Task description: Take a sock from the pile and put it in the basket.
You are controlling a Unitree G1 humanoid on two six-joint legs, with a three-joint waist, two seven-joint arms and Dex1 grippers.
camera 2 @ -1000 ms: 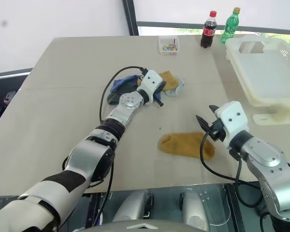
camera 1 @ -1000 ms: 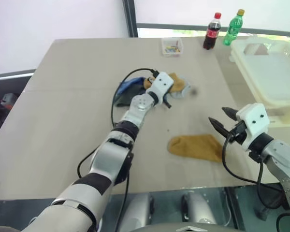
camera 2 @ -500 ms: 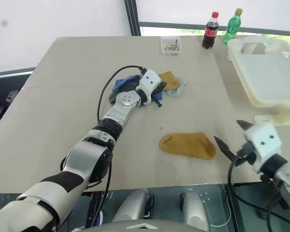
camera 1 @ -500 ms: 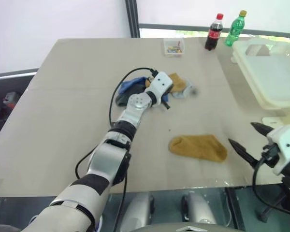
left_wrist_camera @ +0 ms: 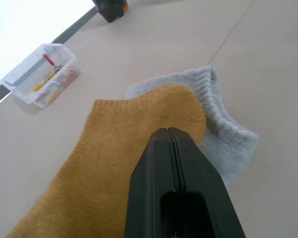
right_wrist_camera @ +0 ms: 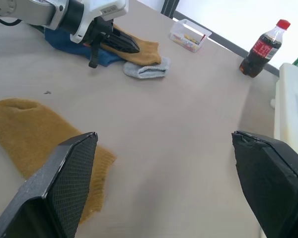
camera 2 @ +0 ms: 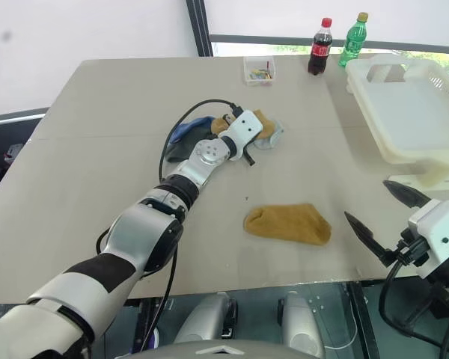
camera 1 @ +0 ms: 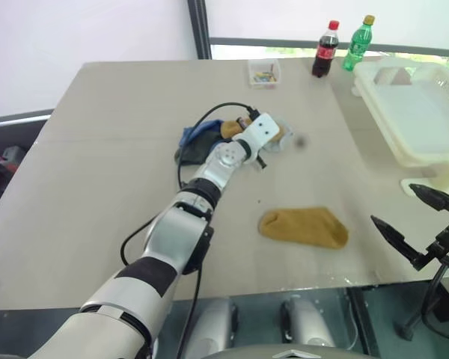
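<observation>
I need to open my left gripper, as the pile's mustard sock lies loose under its shut fingers, and pinch the sock's edge (left_wrist_camera: 199, 128) beside the grey sock.
The pile (camera 1: 209, 138) of blue, dark, grey and mustard socks lies mid-table. My left gripper (left_wrist_camera: 168, 131) is shut, its tip resting on the pile's mustard sock (left_wrist_camera: 114, 158), beside a grey sock (left_wrist_camera: 223, 124); nothing shows between its fingers. Another mustard sock (camera 1: 303, 226) lies flat and alone near the front of the table. My right gripper (camera 1: 400, 209) hangs wide open and empty at the front right edge, to the right of that sock. The cream-white basket (camera 1: 415, 105) stands at the far right.
At the back of the table stand a small clear box (camera 1: 265, 72) of coloured bits, a cola bottle (camera 1: 323, 49) and a green bottle (camera 1: 357, 43). A black cable loops off my left wrist over the pile.
My right gripper pulled back from the lone mustard sock toward the front right edge and opened wider. The left gripper stayed on the pile.
</observation>
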